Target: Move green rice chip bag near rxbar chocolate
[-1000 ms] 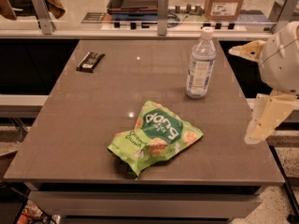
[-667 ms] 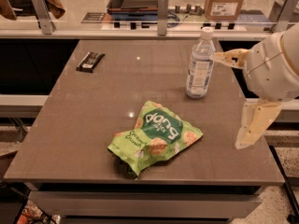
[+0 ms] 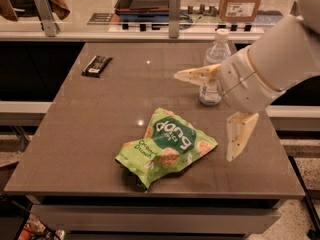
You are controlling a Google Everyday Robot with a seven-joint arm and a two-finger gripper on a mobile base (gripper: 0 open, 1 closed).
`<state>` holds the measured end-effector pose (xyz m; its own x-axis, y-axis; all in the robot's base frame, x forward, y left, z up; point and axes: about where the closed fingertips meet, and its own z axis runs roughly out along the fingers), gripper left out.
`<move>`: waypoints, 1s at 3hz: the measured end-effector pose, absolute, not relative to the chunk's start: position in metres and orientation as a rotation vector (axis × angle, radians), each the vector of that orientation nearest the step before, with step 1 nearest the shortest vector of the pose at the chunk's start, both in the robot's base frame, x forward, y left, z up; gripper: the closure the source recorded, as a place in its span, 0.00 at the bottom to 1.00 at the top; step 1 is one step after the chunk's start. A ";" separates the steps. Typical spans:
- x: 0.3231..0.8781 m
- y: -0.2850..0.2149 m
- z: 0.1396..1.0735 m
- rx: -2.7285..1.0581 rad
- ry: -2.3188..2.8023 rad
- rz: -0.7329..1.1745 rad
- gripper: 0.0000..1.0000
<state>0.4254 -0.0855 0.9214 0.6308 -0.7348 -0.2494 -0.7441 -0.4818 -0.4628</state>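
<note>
The gripper should next close on the green rice chip bag's crumpled middle (image 3: 165, 147), between its two ends.
The green rice chip bag (image 3: 167, 145) lies crumpled on the brown table (image 3: 90, 134), near its front edge. The rxbar chocolate (image 3: 97, 65), a small flat black bar, lies at the table's far left. My gripper (image 3: 205, 115) hangs above the table just right of the bag, its two cream fingers spread wide apart and empty. One finger (image 3: 197, 75) points left in front of the bottle, the other (image 3: 238, 135) points down beside the bag's right edge. It touches nothing.
A clear water bottle (image 3: 213, 66) stands at the back right, partly behind my gripper. A glass-topped counter with metal posts (image 3: 174, 8) and a cardboard box (image 3: 242, 1) runs along the far edge.
My arm and gripper have moved left from the table's right edge to in front of the bottle, closer to the green bag. The bag, bar and bottle have not moved.
</note>
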 end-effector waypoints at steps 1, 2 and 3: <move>0.425 -0.061 0.898 -2.393 1.035 0.092 0.00; 0.422 -0.047 0.876 -2.475 1.035 0.119 0.00; 0.420 -0.036 0.861 -2.543 1.125 0.088 0.00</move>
